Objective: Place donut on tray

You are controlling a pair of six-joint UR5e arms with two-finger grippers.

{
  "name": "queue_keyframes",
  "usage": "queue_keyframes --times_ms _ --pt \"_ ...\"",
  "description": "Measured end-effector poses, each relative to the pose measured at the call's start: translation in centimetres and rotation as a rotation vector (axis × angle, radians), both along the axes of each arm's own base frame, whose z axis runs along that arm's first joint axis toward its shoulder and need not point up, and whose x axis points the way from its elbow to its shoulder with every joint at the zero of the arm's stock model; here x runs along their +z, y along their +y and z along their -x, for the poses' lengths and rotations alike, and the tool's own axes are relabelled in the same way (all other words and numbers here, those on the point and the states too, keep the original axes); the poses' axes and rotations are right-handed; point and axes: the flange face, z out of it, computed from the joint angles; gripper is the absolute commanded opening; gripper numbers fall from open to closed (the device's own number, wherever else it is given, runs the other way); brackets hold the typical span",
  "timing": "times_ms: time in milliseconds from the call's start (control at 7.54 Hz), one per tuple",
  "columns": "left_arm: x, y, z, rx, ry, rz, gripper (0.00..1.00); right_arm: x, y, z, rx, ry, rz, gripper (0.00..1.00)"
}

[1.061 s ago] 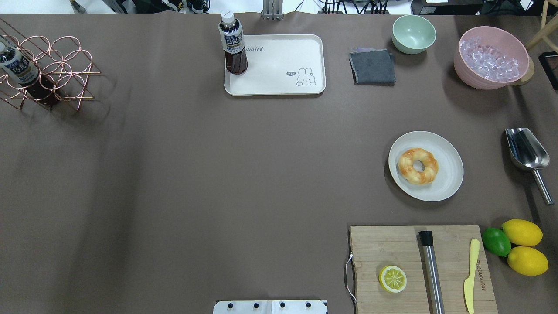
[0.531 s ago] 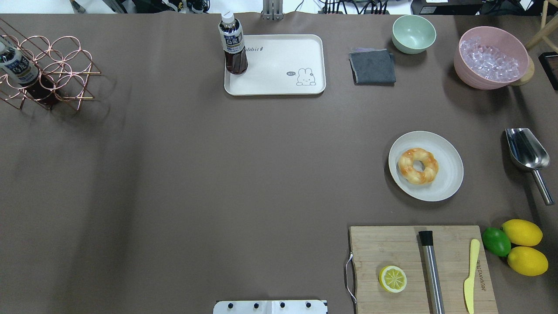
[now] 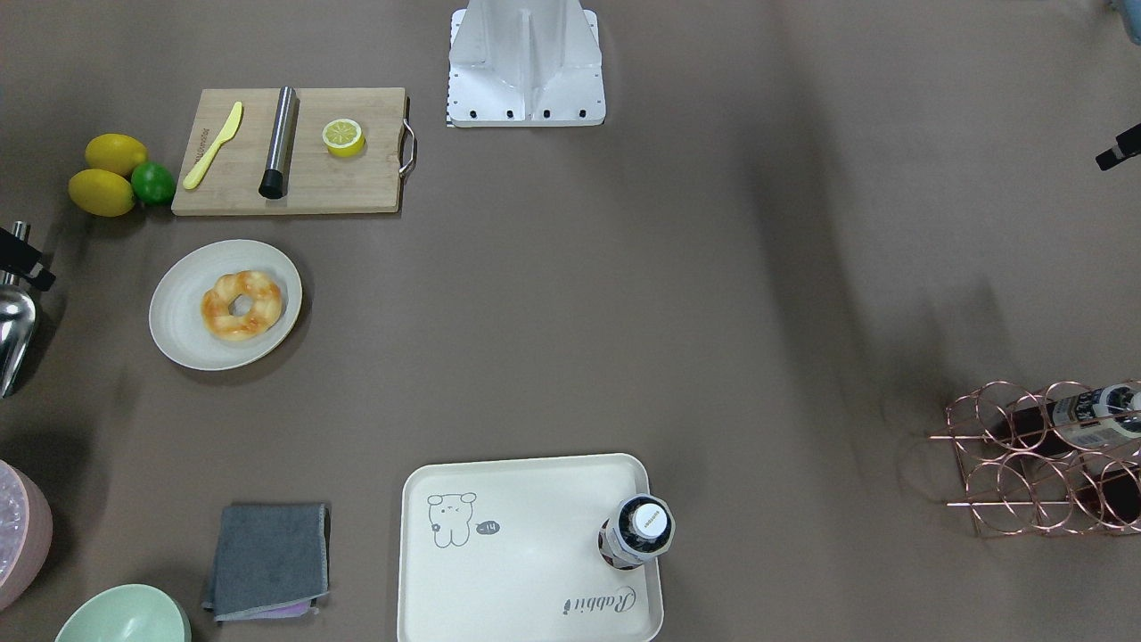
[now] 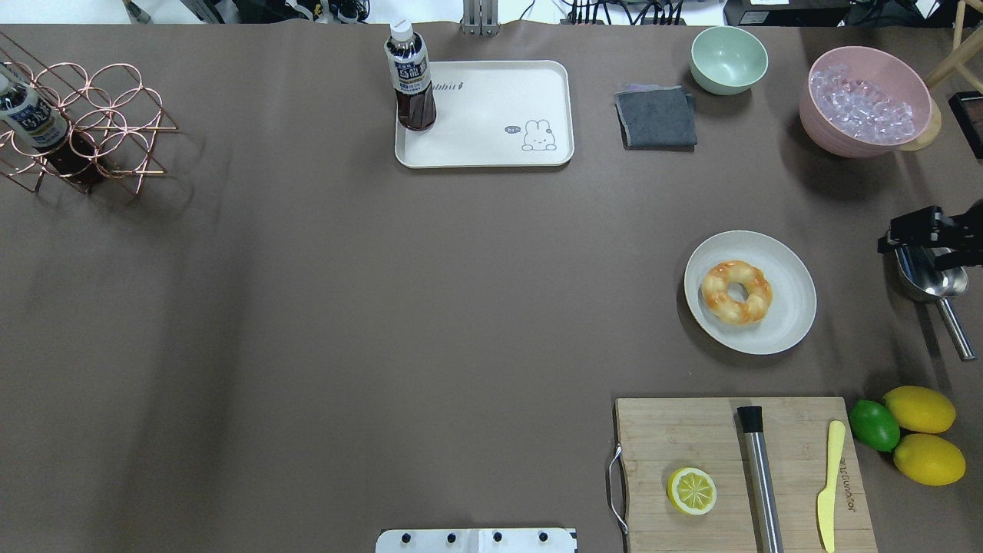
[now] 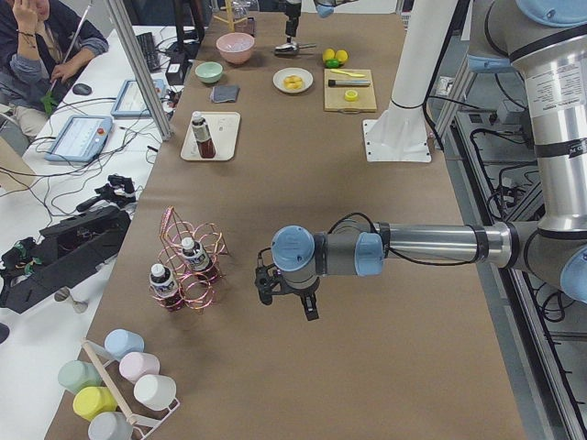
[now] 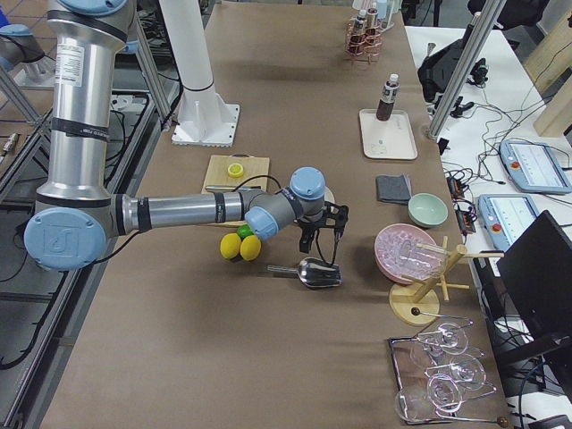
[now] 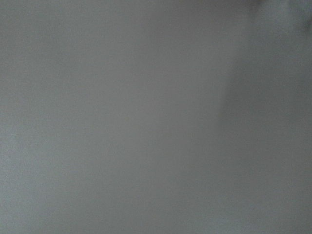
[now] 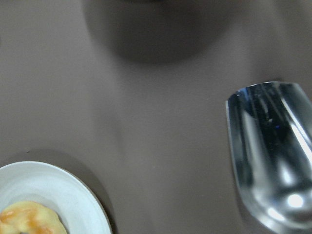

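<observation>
Next, I move my right gripper to the plate's rim (image 3: 165, 280), on the side facing the lime and metal scoop, and close it there.
The donut (image 4: 736, 292), a golden ring with orange-brown patches, lies on a round off-white plate (image 4: 791, 307) at the right of the table. It also shows in the front-facing view (image 3: 242, 305) and at the bottom left of the right wrist view (image 8: 29, 219). The cream tray (image 4: 491, 142) with the rabbit drawing lies at the far middle, with a bottle (image 4: 411, 77) standing on its left corner. My right gripper (image 4: 895, 238) hovers at the right edge above a metal scoop, right of the plate; its fingers look apart and empty. My left gripper (image 5: 286, 302) hangs over bare table far left, fingers apart.
A metal scoop (image 4: 925, 269) lies under the right gripper. A cutting board (image 4: 691, 438) with a halved lemon, a steel rod and a yellow knife is near right, with lemons and a lime beside it. A pink ice bowl (image 4: 864, 100), green bowl (image 4: 728, 57), grey cloth (image 4: 656, 115) and wire rack (image 4: 84, 123) stand farther off.
My right gripper has come into the overhead view at the right edge, above the scoop. The donut, plate and tray have not moved.
</observation>
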Motion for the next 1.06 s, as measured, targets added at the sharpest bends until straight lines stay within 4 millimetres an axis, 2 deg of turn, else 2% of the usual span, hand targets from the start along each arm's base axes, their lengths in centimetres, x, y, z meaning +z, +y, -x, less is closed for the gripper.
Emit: queue_keyframes --times_ms 133,398,531,663,929,1061 --pt "0.0 -0.1 0.0 0.0 0.0 0.0 0.99 -0.4 -0.2 3.0 0.014 -0.003 -0.003 0.98" --pt "-0.1 -0.1 0.0 -0.001 0.0 -0.001 0.99 -1.0 0.8 8.0 0.03 -0.016 -0.001 0.94" --pt "0.0 0.0 0.0 0.0 -0.001 0.0 0.99 -1.3 1.8 10.5 0.044 -0.024 0.0 0.79" --pt "0.0 0.0 0.0 0.0 -0.001 0.0 0.99 -1.4 3.1 12.6 0.054 -0.033 -0.004 0.56" --pt "0.1 0.1 0.0 0.0 -0.001 0.001 0.99 -0.9 4.7 14.7 0.087 -0.041 0.022 0.22" --pt "0.1 0.1 0.0 0.0 -0.001 0.001 0.99 -0.8 5.0 14.9 0.098 -0.041 0.033 0.0"
